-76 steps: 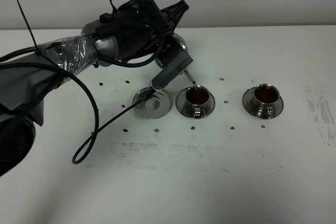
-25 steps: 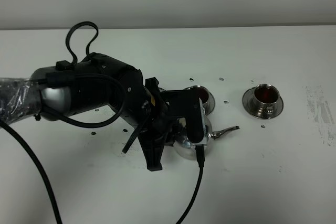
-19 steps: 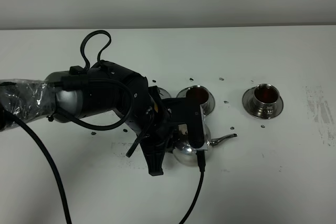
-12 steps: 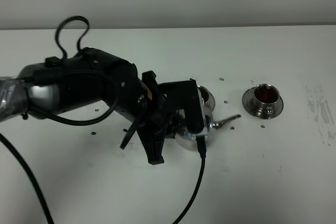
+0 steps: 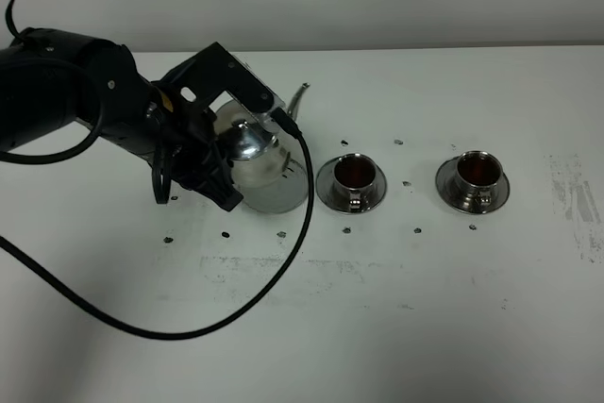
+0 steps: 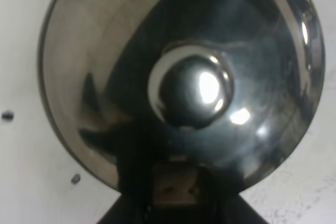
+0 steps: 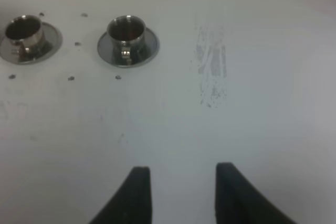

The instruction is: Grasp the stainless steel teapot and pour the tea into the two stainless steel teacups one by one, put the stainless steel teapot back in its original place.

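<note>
The stainless steel teapot, now still held well above its saucer, will be let go by my left gripper on the flat steel saucer [image 5: 278,190] at the end of the row.
The stainless steel teapot [image 5: 257,150] is held upright at the left of the teacups, its spout [image 5: 298,95] pointing to the far right. It is still well above the flat steel saucer [image 5: 289,197], whose rim shows below it. My left gripper [image 5: 219,146] is shut on the teapot's handle side. In the left wrist view the lid and knob [image 6: 191,90] fill the picture, with the gripper [image 6: 173,199] dark at the edge. The two teacups [image 5: 351,179] [image 5: 475,176] stand on their saucers with dark tea in them. My right gripper [image 7: 182,192] is open and empty over bare table.
A black cable [image 5: 283,261] loops from the left arm over the table in front of the saucer. Small dark specks dot the white table [image 5: 425,309]. The right wrist view shows both cups [image 7: 23,34] [image 7: 126,36] and a grey scuffed patch [image 7: 212,64].
The left arm has carried the teapot from the front of the table, near the left cup, back and to the left to above the empty saucer. The spout now points away. The cups have not moved.
</note>
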